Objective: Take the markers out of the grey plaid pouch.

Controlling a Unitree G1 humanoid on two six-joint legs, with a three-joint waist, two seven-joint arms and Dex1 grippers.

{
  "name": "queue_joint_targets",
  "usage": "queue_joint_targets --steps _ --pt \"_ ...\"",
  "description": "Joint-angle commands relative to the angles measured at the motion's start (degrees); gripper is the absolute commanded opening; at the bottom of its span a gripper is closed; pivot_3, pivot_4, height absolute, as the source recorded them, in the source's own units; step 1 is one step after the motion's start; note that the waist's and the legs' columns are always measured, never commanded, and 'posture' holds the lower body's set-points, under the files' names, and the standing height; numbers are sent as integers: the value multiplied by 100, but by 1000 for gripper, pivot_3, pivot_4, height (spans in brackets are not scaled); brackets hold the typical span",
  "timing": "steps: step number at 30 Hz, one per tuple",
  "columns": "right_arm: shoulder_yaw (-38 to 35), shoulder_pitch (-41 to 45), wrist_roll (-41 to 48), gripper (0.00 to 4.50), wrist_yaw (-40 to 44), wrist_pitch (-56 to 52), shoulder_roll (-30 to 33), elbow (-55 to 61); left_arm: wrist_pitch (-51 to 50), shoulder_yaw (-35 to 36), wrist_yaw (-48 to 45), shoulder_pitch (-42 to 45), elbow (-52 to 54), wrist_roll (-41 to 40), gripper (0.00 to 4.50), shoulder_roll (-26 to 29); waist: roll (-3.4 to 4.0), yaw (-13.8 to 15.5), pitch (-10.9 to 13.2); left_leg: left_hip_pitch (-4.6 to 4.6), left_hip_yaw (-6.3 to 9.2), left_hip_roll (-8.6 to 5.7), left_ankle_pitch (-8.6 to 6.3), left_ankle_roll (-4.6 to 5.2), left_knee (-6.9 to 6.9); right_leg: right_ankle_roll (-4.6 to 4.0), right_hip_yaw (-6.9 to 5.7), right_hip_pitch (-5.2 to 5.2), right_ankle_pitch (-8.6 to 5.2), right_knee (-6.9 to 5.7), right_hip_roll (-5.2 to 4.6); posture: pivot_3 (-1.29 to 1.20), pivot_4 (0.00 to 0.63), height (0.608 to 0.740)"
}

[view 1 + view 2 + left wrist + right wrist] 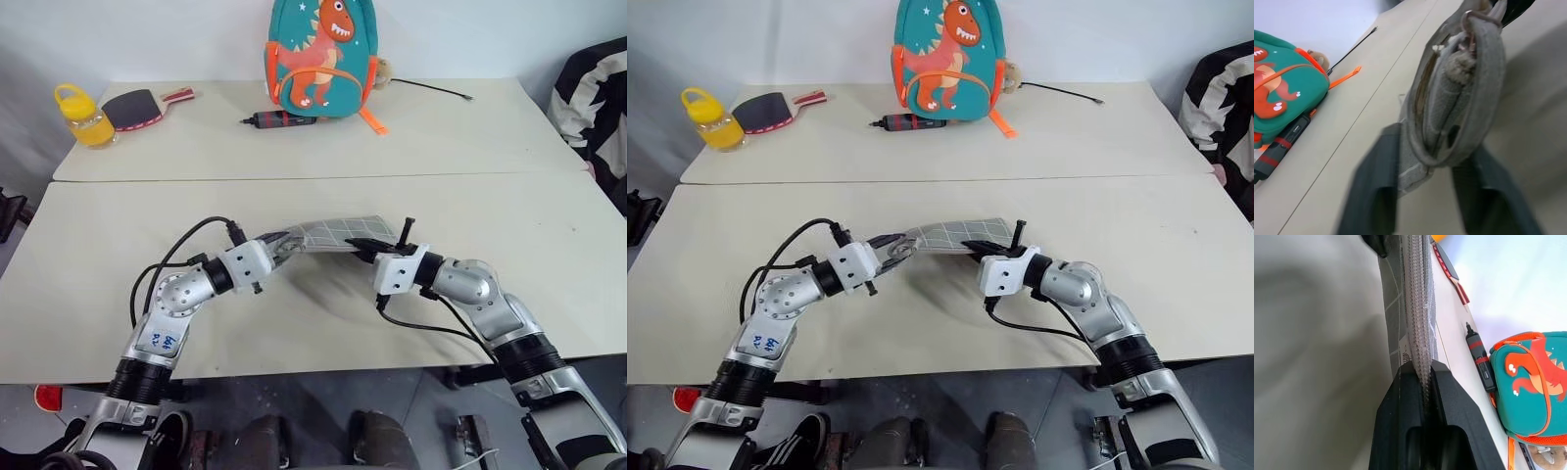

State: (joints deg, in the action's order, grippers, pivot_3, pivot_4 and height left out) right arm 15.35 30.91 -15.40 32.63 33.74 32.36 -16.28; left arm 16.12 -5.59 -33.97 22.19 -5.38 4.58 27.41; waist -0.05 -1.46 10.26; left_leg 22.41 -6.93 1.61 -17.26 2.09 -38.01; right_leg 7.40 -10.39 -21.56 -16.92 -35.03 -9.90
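Observation:
My left gripper's fingers straddle the strap loop [1419, 152] at the end of the grey plaid pouch, so next I should close them to hold the pouch by that end.
The grey plaid pouch [333, 235] hangs lengthwise between my two grippers, lifted a little above the near table [98, 294]. At its left end, my left gripper [279, 245] has a finger on each side of the fabric. In the left wrist view that end of the pouch [1464, 98] has a strap loop, showing between the fingers [1376, 186]. My right gripper [367, 247] is shut on the right end, pinching the zip edge [1418, 323] between its pads. The markers are hidden.
On the far table stand a teal dinosaur backpack [321, 54], a red-and-black tool [279, 119], a table-tennis paddle [137, 106] and a yellow bottle [86, 116]. A black cable [436, 90] trails right of the backpack. Black-and-white fabric [598, 98] sits at the right edge.

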Motion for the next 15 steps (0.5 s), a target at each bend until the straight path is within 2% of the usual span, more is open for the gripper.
queue_joint_targets --steps 1,2,9,12,15 --pt "-156 15 116 0 -8 89 65 159 10 85 97 -31 86 -55 272 -6 0 -1 0 0 0 0 0 0 0 0 0 0 0 0 0 0 150 740" --pt "-163 9 124 0 -10 81 66 160 1 90 85 -29 76 -85 23 -15 0 -2 0 0 0 0 0 0 0 0 0 0 0 0 0 0 150 740" --pt "-189 -49 122 0 -21 75 101 187 -26 144 180 22 48 -25 23 4 0 -2 0 0 0 0 0 0 0 0 0 0 0 0 0 0 150 740" --pt "-202 -12 105 0 -44 80 101 178 -393 205 -165 -27 188 -622 23 -88 0 -1 0 0 0 0 0 0 0 0 0 0 0 -1 0 0 150 740" --pt "-200 19 98 0 -54 79 90 147 -410 240 7 -8 201 -521 788 -96 0 -4 0 0 0 1 0 0 0 0 0 0 0 0 0 0 150 740"
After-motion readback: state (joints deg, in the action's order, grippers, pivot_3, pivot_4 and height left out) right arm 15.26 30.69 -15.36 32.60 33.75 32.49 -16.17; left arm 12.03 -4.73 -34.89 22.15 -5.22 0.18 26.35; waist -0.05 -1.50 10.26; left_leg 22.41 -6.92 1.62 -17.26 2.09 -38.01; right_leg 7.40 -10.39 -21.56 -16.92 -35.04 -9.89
